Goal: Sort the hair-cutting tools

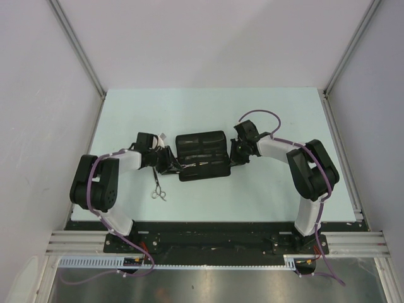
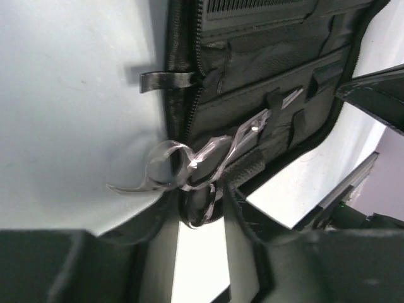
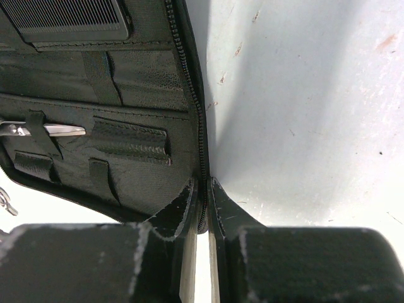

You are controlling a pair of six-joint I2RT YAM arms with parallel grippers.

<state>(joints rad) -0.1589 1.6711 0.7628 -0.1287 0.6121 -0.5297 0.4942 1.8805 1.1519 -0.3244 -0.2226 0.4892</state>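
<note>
The blade tip sits short of the next strap with ring handles over the case's edge, so next my left gripper regrips the lower ring [image 2: 202,206] and pushes deeper.
The black fabric case [image 1: 202,154] lies open mid-table. One pair of silver scissors [image 2: 208,154] lies in it, its blades under an elastic strap and its ring handles over the case's edge. My left gripper [image 2: 201,211] is opening at the lower ring handle. The blade tip shows in the right wrist view [image 3: 57,130]. A second pair of scissors [image 1: 158,189] lies on the table near the left arm. A black comb [image 3: 69,19] sits in the case's top pocket. My right gripper [image 3: 203,202] is shut on the case's zipper edge [image 3: 201,151].
The case's pull tab [image 2: 165,81] sticks out onto the pale table [image 1: 265,113]. Metal rails run along the table's sides [image 1: 341,145], and grey walls stand on both sides.
</note>
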